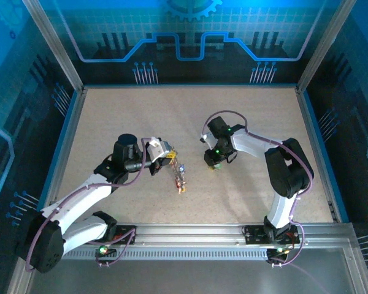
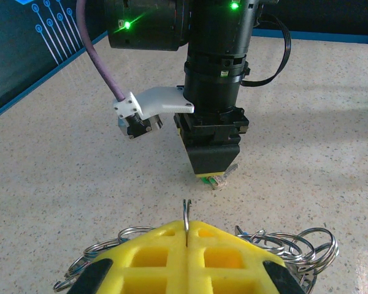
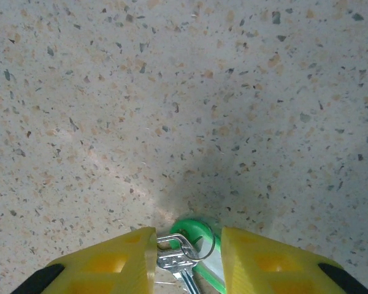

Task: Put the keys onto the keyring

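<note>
I should turn my right gripper and pinch the key's ring end (image 3: 176, 246) beside the tag, because the green tag and the key lie together between its fingers.
My left gripper (image 2: 187, 231) is shut on the thin silvery wire of the keyring (image 2: 186, 213), which sticks up edge-on between its yellow fingers. Small rings and keys (image 2: 297, 243) hang off it on both sides. From above, the keyring (image 1: 178, 174) dangles below the left gripper (image 1: 162, 153) with coloured tags. My right gripper (image 3: 189, 245) points down at the table, open, with a silvery key (image 3: 175, 258) and its green tag (image 3: 199, 231) lying between the fingers. The key touches the left finger (image 3: 119, 260). In the left wrist view that key (image 2: 221, 180) pokes out under the right gripper (image 2: 211, 173).
The speckled tabletop (image 1: 110, 122) is bounded by a blue-edged frame and dark walls. An aluminium rail (image 1: 196, 233) runs along the near edge by the arm bases. The left gripper points toward the right one, which points down near the table's middle, a short gap away.
</note>
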Robot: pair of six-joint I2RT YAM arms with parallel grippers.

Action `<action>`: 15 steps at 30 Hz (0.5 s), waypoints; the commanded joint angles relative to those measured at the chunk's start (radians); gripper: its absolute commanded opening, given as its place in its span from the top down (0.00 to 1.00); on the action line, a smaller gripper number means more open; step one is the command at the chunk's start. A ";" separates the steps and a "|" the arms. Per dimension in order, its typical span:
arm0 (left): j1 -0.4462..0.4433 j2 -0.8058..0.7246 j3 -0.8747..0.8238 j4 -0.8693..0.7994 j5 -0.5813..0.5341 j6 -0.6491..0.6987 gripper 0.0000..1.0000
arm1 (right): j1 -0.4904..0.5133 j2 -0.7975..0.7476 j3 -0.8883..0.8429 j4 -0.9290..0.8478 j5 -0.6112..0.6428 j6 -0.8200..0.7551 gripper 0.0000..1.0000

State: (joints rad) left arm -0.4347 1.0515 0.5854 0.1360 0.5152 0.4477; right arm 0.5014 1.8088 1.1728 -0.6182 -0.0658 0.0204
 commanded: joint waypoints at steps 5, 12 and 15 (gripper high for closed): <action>0.001 -0.018 0.004 0.019 0.000 0.020 1.00 | -0.015 -0.013 0.037 -0.115 -0.005 0.134 0.66; 0.001 -0.019 0.004 0.019 -0.001 0.020 1.00 | -0.026 -0.028 0.045 -0.139 -0.067 0.293 0.67; 0.001 -0.021 0.004 0.018 0.000 0.021 1.00 | -0.037 -0.035 0.038 -0.139 -0.078 0.363 0.67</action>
State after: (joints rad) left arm -0.4347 1.0515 0.5854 0.1360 0.5117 0.4477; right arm 0.4847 1.8076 1.1995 -0.7193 -0.1001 0.2764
